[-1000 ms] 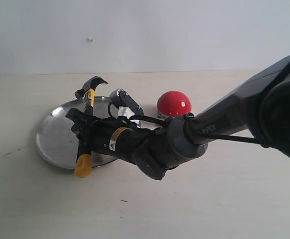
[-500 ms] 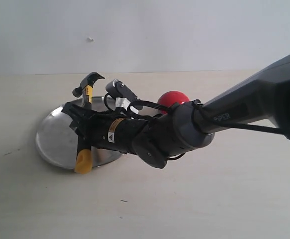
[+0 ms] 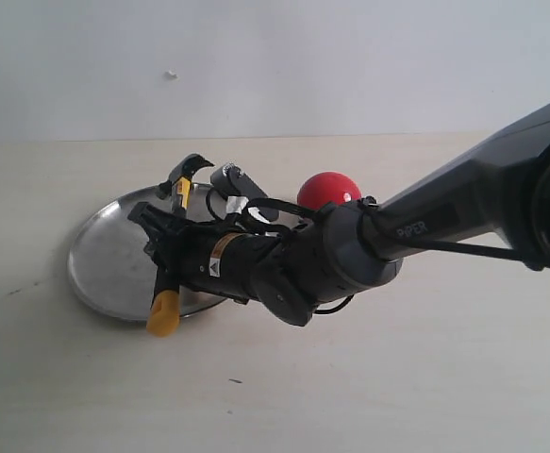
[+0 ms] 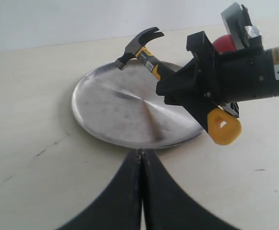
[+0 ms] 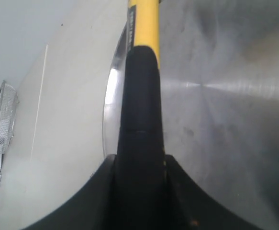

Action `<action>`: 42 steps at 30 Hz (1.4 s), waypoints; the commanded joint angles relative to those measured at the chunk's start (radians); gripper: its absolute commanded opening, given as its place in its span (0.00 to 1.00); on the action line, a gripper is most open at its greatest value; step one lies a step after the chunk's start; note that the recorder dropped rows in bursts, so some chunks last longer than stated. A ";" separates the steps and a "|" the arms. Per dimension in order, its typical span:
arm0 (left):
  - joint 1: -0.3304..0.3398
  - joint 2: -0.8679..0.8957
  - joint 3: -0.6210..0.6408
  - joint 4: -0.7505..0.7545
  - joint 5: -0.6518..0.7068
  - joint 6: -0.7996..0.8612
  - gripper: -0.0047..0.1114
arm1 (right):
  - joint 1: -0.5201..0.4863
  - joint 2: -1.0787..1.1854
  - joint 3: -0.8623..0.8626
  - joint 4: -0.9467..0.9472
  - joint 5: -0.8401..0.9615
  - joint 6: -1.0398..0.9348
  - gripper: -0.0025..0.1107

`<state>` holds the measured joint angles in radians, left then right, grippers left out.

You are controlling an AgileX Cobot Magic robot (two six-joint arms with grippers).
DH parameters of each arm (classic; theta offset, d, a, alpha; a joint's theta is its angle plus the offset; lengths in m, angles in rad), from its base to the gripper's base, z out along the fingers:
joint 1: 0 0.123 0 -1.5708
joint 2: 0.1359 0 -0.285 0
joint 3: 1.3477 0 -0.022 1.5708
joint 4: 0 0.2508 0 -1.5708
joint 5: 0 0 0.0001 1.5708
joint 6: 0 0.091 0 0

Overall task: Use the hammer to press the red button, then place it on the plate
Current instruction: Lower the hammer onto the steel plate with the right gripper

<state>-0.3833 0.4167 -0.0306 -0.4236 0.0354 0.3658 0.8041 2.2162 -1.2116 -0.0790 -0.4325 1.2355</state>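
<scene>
I need to use my right gripper to set the hammer down across the middle of the plate (image 3: 183, 245) (image 5: 177, 115), with the hammer's yellow end inside the plate's near rim.
My right gripper (image 3: 158, 242) is shut on the black handle of the hammer (image 3: 163, 312) and holds it over the plate (image 3: 105, 255). The dark claw head (image 3: 191, 166) hangs above the plate's far rim, and the yellow end juts past the near rim. In the right wrist view the handle (image 5: 140, 96) runs between the fingers of the right gripper (image 5: 140, 160), with the plate (image 5: 216, 120) below. The red button (image 3: 329, 189) sits behind the right arm, partly hidden. My left gripper (image 4: 140, 153) is shut on nothing, well away from the plate.
The light tabletop spreads all round the plate, with a pale wall behind it. A wire mesh basket (image 5: 3, 120) shows at the table's far side in the right wrist view. The right arm (image 3: 444, 222) reaches across from the right.
The right gripper has carried the hammer lower and slightly rightward. Its head has dropped towards the plate's far rim. The red button shows a little more.
</scene>
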 commanded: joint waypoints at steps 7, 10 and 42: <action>0.002 -0.008 0.003 -0.003 -0.003 -0.004 0.04 | -0.002 -0.018 -0.014 0.003 -0.045 -0.061 0.02; 0.002 -0.008 0.003 -0.003 -0.003 -0.004 0.04 | -0.002 -0.018 -0.014 0.019 -0.020 -0.065 0.02; 0.002 -0.008 0.003 -0.003 -0.003 -0.004 0.04 | -0.002 0.051 -0.073 0.029 0.015 -0.205 0.41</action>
<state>-0.3833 0.4167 -0.0306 -0.4236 0.0354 0.3658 0.8041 2.2760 -1.2724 -0.0466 -0.3963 1.0631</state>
